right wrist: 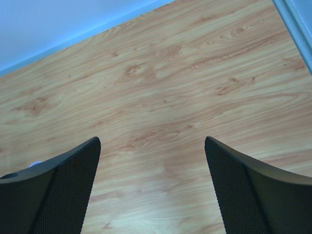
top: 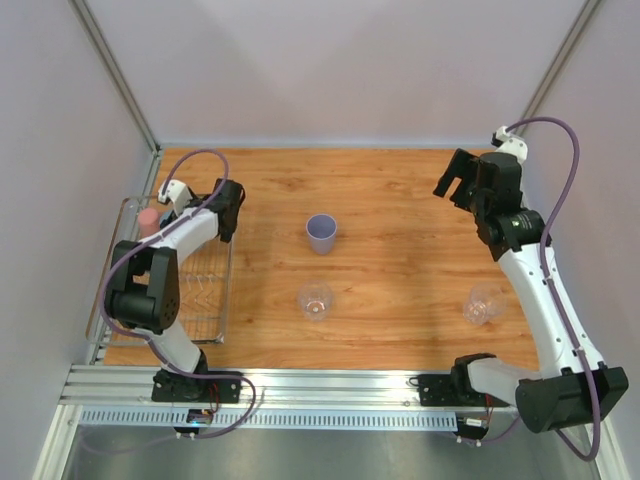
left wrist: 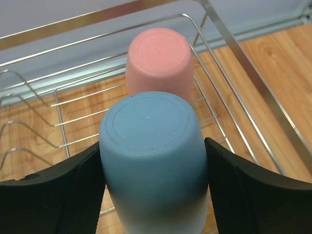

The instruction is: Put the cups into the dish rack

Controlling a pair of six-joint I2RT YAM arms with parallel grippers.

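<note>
I need to use my left gripper to set the blue cup, now upside down over the rack, down in the rack's far end [top: 199,230] next to the pink cup.
My left gripper [left wrist: 152,151] is shut on the blue cup [left wrist: 148,146], held upside down over the wire dish rack [left wrist: 253,83]. The pink cup [left wrist: 158,58] stands upside down in the rack just beyond it. In the top view the left gripper [top: 178,205] is at the rack's [top: 222,300] far end beside the pink cup [top: 148,221]. The lavender cup [top: 321,233] stands upright mid-table. One clear cup [top: 315,301] is in front of it, another clear cup [top: 482,305] is at the right. My right gripper [top: 455,185] is open and empty above the far right of the table, as its wrist view [right wrist: 152,141] shows.
The rack sits along the table's left edge against the wall frame. Its near part holds only wire prongs [left wrist: 29,141]. An aluminium rail [top: 330,385] runs along the near edge by the arm bases. Grey walls close in the left, back and right.
</note>
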